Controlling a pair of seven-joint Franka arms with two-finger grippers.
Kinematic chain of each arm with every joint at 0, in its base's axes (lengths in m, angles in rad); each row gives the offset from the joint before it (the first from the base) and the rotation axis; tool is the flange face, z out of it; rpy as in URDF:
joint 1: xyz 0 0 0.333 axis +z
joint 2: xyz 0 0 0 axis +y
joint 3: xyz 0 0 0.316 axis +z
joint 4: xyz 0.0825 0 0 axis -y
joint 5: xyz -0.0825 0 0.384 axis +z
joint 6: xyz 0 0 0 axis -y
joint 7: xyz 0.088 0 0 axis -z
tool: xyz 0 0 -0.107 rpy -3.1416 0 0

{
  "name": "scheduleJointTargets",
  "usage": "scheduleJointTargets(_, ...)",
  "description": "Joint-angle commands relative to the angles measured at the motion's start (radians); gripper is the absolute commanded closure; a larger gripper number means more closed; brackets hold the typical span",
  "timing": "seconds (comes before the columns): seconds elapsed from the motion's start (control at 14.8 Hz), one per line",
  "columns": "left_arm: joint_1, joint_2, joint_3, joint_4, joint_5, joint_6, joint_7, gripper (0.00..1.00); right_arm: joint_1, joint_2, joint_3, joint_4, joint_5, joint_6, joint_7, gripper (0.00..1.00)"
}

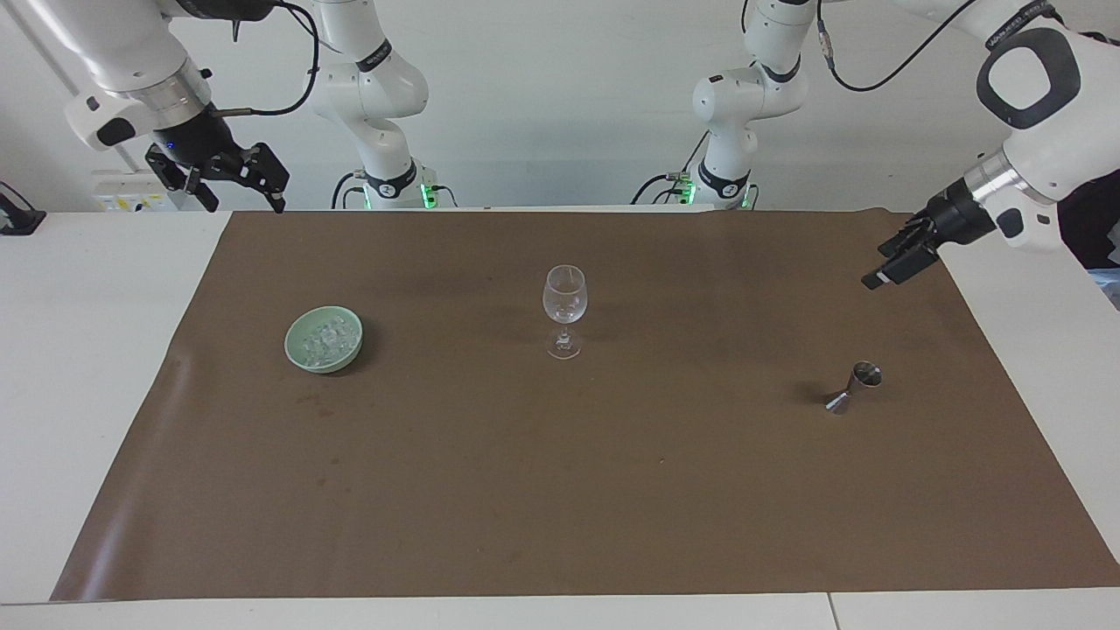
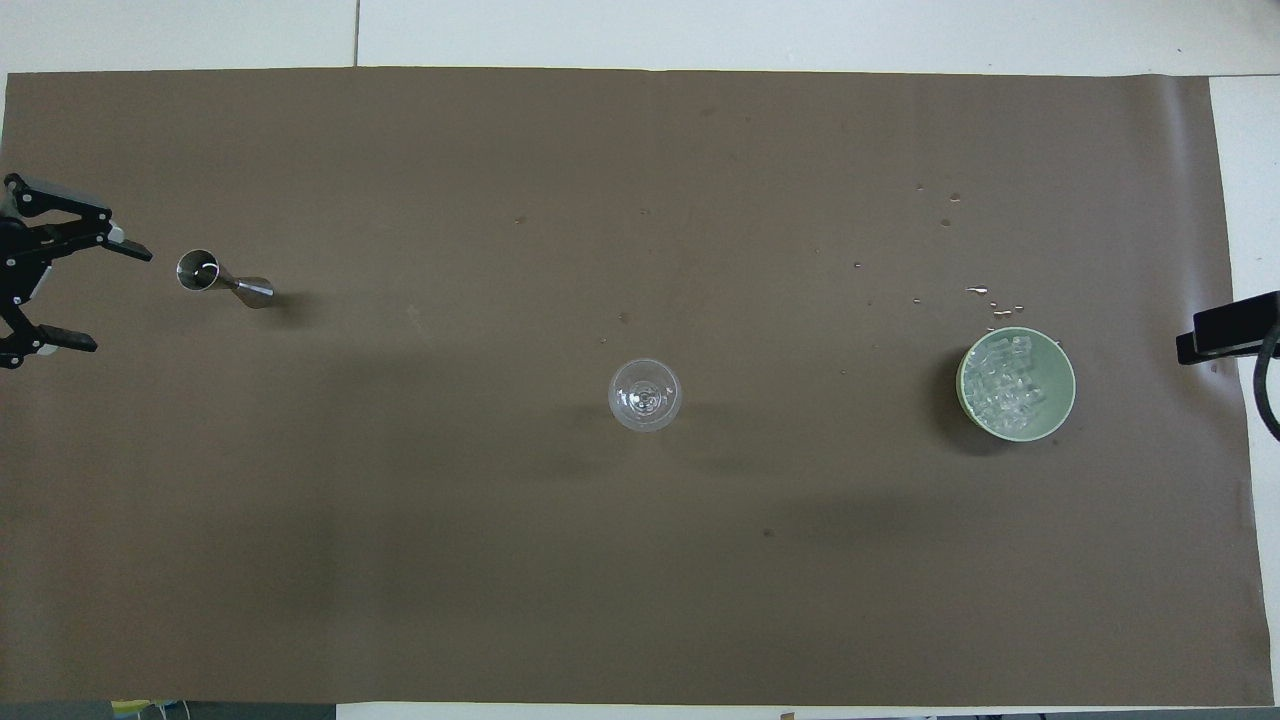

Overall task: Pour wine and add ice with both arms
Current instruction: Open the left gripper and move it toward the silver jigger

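The steel jigger is next for my left gripper, which should go to it and close around the jigger's narrow middle (image 2: 232,283), between its upper and lower cups.
A clear stemmed wine glass (image 1: 564,297) (image 2: 645,395) stands mid-mat with nothing in it. The ice (image 1: 325,335) (image 2: 1000,382) is heaped in a pale green bowl (image 1: 290,346) (image 2: 1070,385) toward the right arm's end. Toward the left arm's end stands a small steel jigger (image 1: 853,388) (image 2: 222,280); no wine shows in it or anywhere. My left gripper (image 1: 879,278) (image 2: 122,300) hangs open over the mat's edge beside the jigger, apart from it, fingers pointing toward it. Open as well, my right gripper (image 1: 247,206) (image 2: 1190,350) waits high over the middle of the mat's side edge.
A brown paper mat (image 1: 560,490) covers most of the white table (image 1: 87,350). Small wet droplets (image 2: 985,295) lie on the mat just farther from the robots than the bowl.
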Motion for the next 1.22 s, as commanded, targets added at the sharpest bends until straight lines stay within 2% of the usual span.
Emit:
scheduleJointTargets(0.0, 0.055, 0.097, 0.023, 0.031, -0.126, 0.063, -0.146, 0.00, -0.015, -0.009, 0.010, -0.010, 0.004, -0.007, 0.011, 0.00)
scheduleJointTargets(0.2, 0.103, 0.172, 0.076, 0.037, -0.243, 0.072, -0.159, 0.00, -0.015, -0.009, 0.010, -0.011, 0.004, -0.007, 0.011, 0.00)
scheduleJointTargets(0.34, 0.144, 0.238, 0.076, 0.045, -0.304, 0.057, -0.159, 0.09, -0.014, -0.009, 0.010, -0.010, 0.002, -0.007, 0.011, 0.00)
scheduleJointTargets(0.54, 0.164, 0.317, 0.076, 0.051, -0.360, 0.058, -0.159, 0.08, -0.015, -0.009, 0.010, -0.011, 0.002, -0.007, 0.011, 0.00)
scheduleJointTargets(0.61, 0.166, 0.337, 0.076, 0.051, -0.372, 0.069, -0.157, 0.04, -0.015, -0.009, 0.010, -0.011, 0.004, -0.007, 0.011, 0.00)
scheduleJointTargets(0.88, 0.181, 0.373, 0.074, 0.008, -0.435, 0.142, -0.150, 0.00, -0.015, -0.009, 0.010, -0.010, 0.004, -0.007, 0.011, 0.00)
scheduleJointTargets(1.02, 0.183, 0.358, 0.076, -0.047, -0.481, 0.179, -0.153, 0.00, -0.015, -0.009, 0.010, -0.010, 0.002, -0.007, 0.011, 0.00)
scheduleJointTargets(1.15, 0.186, 0.351, 0.076, -0.061, -0.489, 0.185, -0.157, 0.00, -0.015, -0.009, 0.010, -0.010, 0.002, -0.007, 0.011, 0.00)
